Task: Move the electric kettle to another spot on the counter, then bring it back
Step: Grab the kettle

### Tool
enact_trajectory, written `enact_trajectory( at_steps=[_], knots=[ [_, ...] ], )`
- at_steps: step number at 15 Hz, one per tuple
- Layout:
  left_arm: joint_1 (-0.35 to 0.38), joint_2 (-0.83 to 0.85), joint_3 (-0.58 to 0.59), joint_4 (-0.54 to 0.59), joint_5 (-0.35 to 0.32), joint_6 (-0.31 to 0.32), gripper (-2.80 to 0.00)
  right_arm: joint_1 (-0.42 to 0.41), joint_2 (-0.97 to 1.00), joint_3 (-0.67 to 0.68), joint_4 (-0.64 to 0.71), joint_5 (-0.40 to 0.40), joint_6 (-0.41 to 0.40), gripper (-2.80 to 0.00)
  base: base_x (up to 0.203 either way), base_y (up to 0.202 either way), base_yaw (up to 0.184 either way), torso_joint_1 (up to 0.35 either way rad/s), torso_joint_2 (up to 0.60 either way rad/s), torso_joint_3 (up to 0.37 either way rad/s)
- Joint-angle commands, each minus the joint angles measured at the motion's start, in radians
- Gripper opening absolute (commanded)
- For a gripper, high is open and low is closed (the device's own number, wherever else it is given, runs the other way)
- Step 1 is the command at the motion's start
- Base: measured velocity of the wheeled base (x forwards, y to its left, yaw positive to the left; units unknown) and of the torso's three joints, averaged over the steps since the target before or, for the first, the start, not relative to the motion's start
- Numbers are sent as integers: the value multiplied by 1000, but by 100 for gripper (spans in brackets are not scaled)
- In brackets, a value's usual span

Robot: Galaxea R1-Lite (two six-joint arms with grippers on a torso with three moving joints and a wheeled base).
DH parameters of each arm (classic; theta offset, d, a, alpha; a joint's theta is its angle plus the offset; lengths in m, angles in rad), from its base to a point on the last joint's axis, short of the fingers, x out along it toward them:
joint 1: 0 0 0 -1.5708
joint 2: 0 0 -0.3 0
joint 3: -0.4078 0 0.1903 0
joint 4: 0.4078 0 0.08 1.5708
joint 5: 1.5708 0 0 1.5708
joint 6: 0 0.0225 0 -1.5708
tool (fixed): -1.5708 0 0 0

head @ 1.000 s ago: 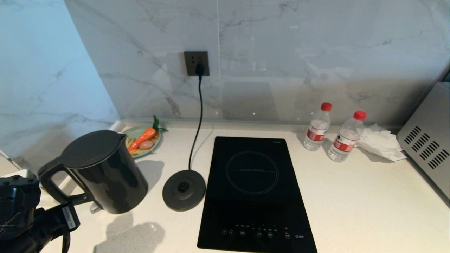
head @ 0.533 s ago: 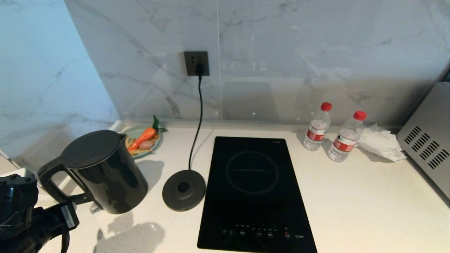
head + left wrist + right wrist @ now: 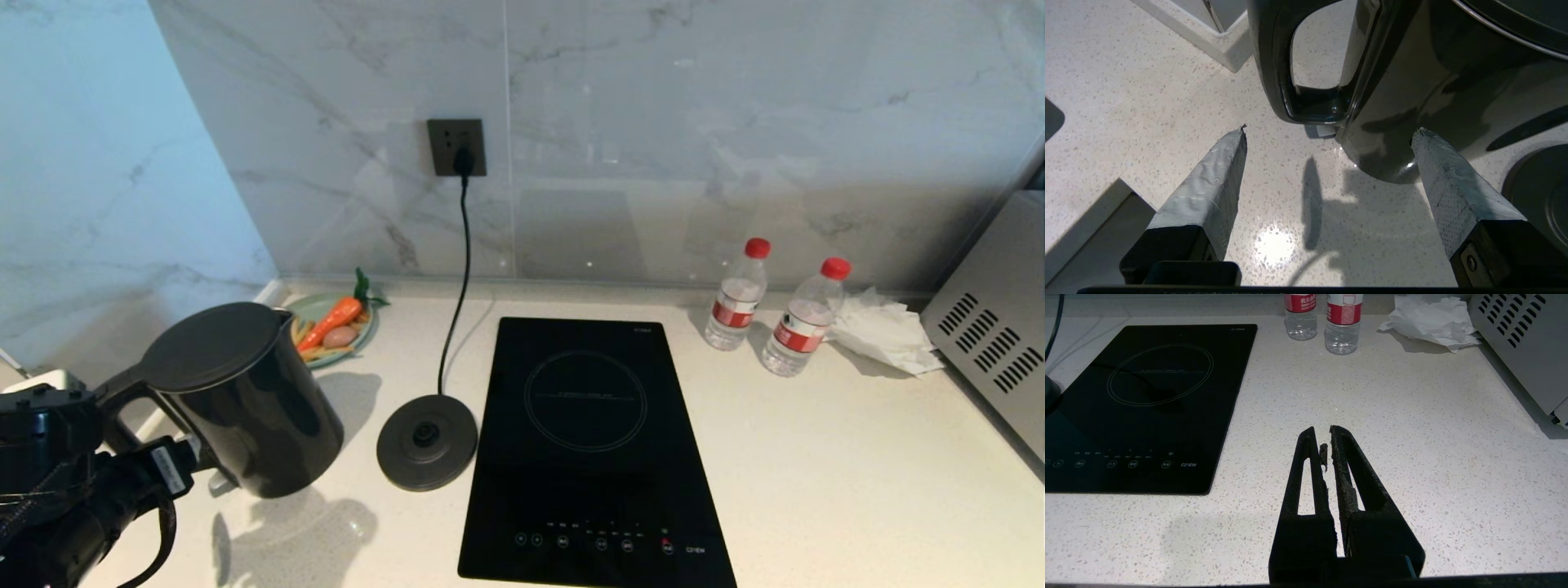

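Next, I close my left gripper on the outer upright part of the electric kettle's loop handle (image 3: 113,420) (image 3: 1273,63), with one finger inside the loop.
The electric kettle (image 3: 245,400), glossy black with a flat lid, stands upright at the left of the off-white counter (image 3: 816,457), off its base disc. My left gripper (image 3: 1331,130) is open, and its grey-taped fingers (image 3: 1208,196) hover low over the counter (image 3: 1167,102). It sits just short of the kettle's loop handle (image 3: 1274,61) and touches nothing. In the head view only the left arm (image 3: 73,482) shows, at the lower left beside the handle. My right gripper (image 3: 1323,430) is shut and empty, parked above the bare counter (image 3: 1412,416).
The round black base disc (image 3: 427,441), corded to a wall socket (image 3: 456,147), lies right of the kettle. A black hob (image 3: 588,441) fills the middle. A plate with a carrot (image 3: 331,327) sits behind the kettle. Two water bottles (image 3: 739,298), tissue (image 3: 886,331) and a grey appliance (image 3: 996,327) are at the right.
My left arm has shifted slightly, closer to the kettle's handle. The kettle has stayed where it was.
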Motion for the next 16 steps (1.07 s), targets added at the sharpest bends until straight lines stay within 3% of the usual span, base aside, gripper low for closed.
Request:
enact_trajectory(
  at_steps=[1,5,12,16],
  knots=[
    [24,75,53,-104,3,29,0,1,0,0,-1,0,-1,-280,0,0,0,0,0,0],
    [88,111,134,-300,-6,114,0,0,0,0,-1,0,-1,-280,0,0,0,0,0,0],
    [128,136,125,-322,-49,83,0,1,0,0,-1,0,-1,-280,0,0,0,0,0,0],
    [163,220,155,-482,-52,91,0,0,0,0,-1,0,-1,-280,0,0,0,0,0,0]
  ],
)
